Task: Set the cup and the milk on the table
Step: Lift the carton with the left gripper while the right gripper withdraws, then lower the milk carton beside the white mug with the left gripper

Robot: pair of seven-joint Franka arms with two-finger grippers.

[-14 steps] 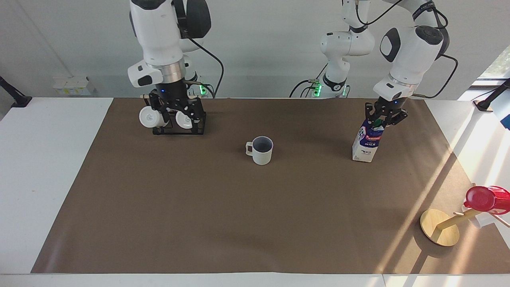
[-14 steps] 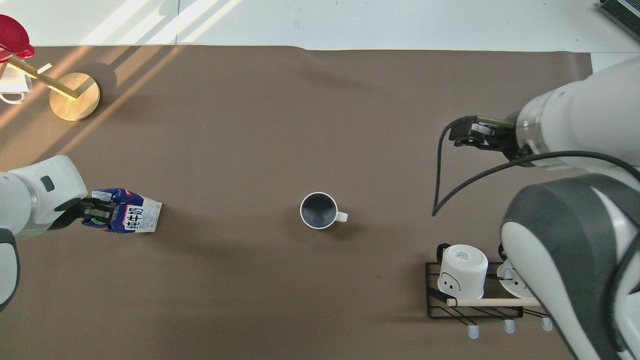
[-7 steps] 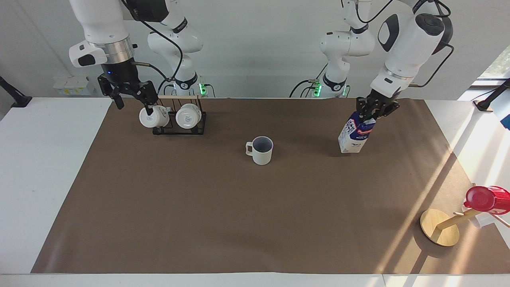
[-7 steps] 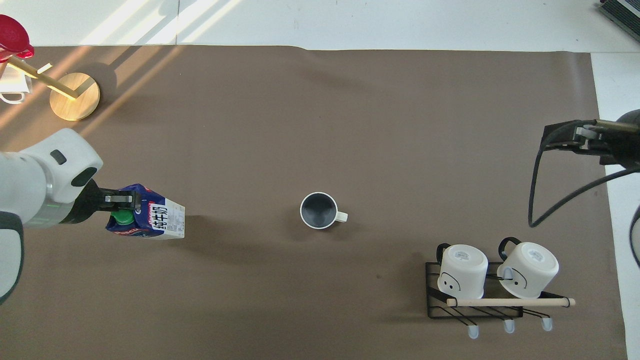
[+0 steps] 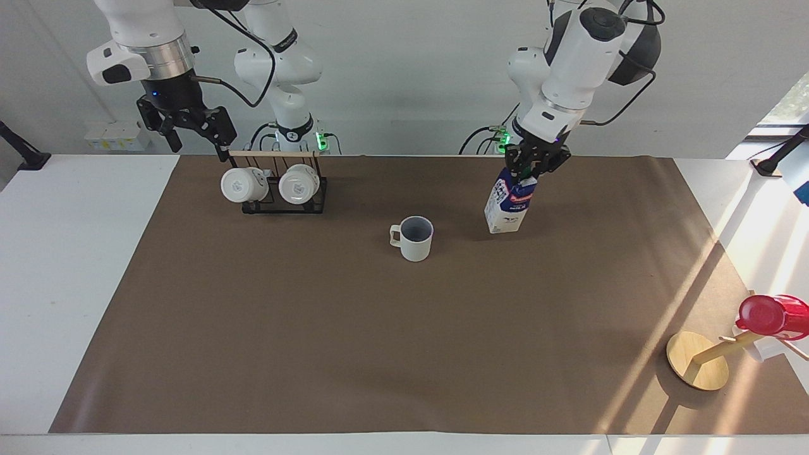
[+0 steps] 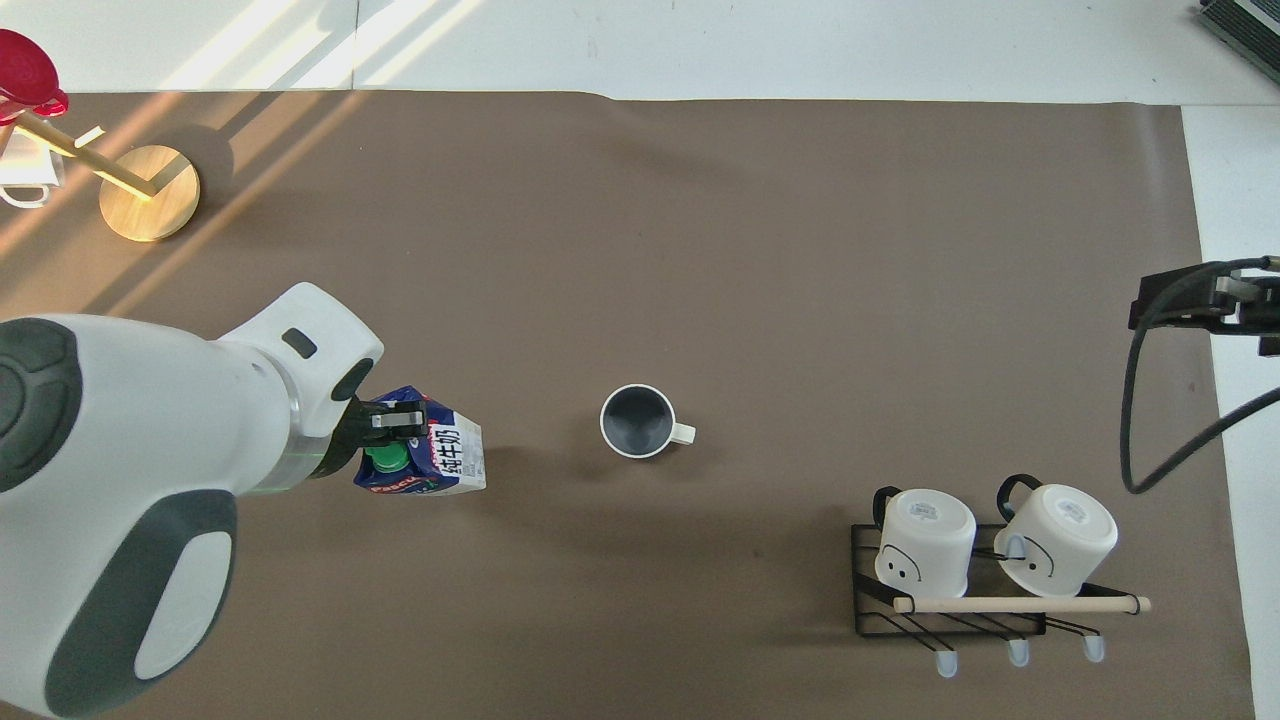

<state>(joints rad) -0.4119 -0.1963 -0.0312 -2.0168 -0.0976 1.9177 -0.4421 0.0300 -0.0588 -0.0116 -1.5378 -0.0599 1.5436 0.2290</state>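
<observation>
The milk, now hanging tilted just over the mat, will be let go by my left gripper on the brown mat (image 6: 523,434) beside the cup, opposite the cup's handle.
The cup (image 5: 415,239) (image 6: 638,421), a pale mug with a grey-blue inside, stands upright on the brown mat of the table (image 5: 379,347) (image 6: 700,250), its handle toward the right arm's end. My left gripper (image 5: 531,172) (image 6: 390,432) is shut on the top of the milk (image 5: 507,205) (image 6: 430,458). The blue and white carton with its green cap hangs tilted just over the mat, beside the cup toward the left arm's end. My right gripper (image 5: 196,134) stands open and holds nothing, raised above the table's edge by the mug rack.
A black wire rack (image 5: 284,201) (image 6: 950,610) holding two white mugs sits toward the right arm's end, near the robots. A wooden stand (image 5: 698,368) (image 6: 150,192) with a red cup (image 5: 768,315) (image 6: 25,75) leans at the mat's corner farthest from the robots, at the left arm's end.
My left gripper has carried the milk across the mat toward the cup. The right gripper has risen and drifted toward its own end of the table.
</observation>
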